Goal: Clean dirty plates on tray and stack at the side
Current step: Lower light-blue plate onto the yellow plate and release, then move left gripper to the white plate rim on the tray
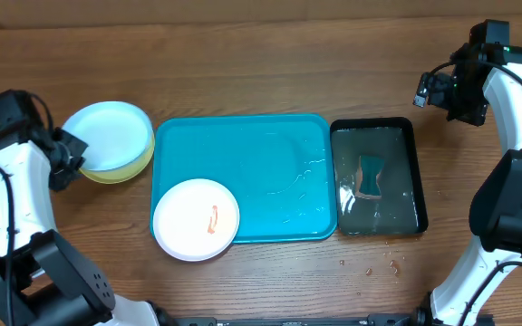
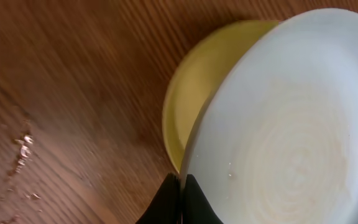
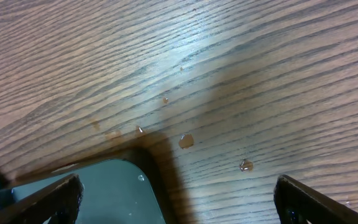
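Observation:
The robot's left gripper needs to release the light blue plate squarely on top of the yellow-green plate [image 1: 113,145] [image 2: 267,123] next to the turquoise tray.
The light blue plate [image 1: 105,134] is held above the yellow-green plate [image 1: 116,172] on the table, left of the turquoise tray [image 1: 270,154]. My left gripper [image 1: 72,156] is shut on the light blue plate's left rim. In the left wrist view the fingers [image 2: 183,196] pinch the pale plate [image 2: 291,124] over the yellow-green plate [image 2: 194,93]. The white plate [image 1: 196,218], with an orange-red smear, sits on the tray's near left corner, overhanging its rim. My right gripper [image 1: 438,91] is open and empty at the far right, above the bare table [image 3: 179,199].
A black tray of water [image 1: 417,172] stands right of the turquoise tray, with a teal sponge [image 1: 371,175] in it; its corner shows in the right wrist view [image 3: 114,186]. Water drops [image 1: 370,267] lie on the table in front of it and on the wood [image 3: 186,141].

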